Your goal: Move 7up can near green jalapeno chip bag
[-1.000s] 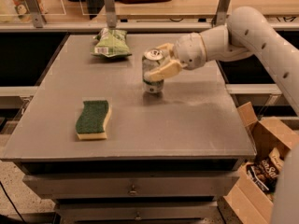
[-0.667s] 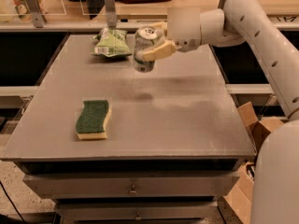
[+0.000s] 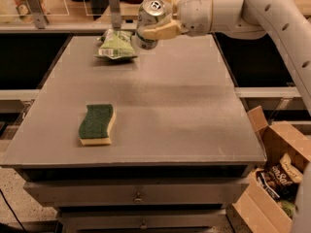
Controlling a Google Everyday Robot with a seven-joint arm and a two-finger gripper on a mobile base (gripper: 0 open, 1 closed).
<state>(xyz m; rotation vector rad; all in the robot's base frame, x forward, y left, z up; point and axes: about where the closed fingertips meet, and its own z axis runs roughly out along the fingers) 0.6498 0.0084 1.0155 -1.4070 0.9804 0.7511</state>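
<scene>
I will set the 7up can on the grey table [image 3: 132, 74], just in front of the green jalapeno chip bag, with my gripper. The can now hangs high above the tabletop.
The 7up can [image 3: 148, 21] is white and green with a silver top and pull tab. It hangs in the air above the far edge of the grey table [image 3: 184, 110], tilted slightly. My gripper [image 3: 154, 22] is shut on the can, its cream fingers [image 3: 163, 30] wrapped around the can's side. The green jalapeno chip bag [image 3: 115, 44] lies on the table at the far left, just left of and below the can, apart from it.
A yellow sponge with a dark green top [image 3: 97, 124] lies at the front left of the table. An open cardboard box of snack bags [image 3: 277, 176] stands on the floor at the right. A rail and posts [image 3: 113, 6] run behind the table.
My gripper lifted the can off the table's middle and carried it left and farther back, closer to the chip bag. The bag and the sponge have not moved.
</scene>
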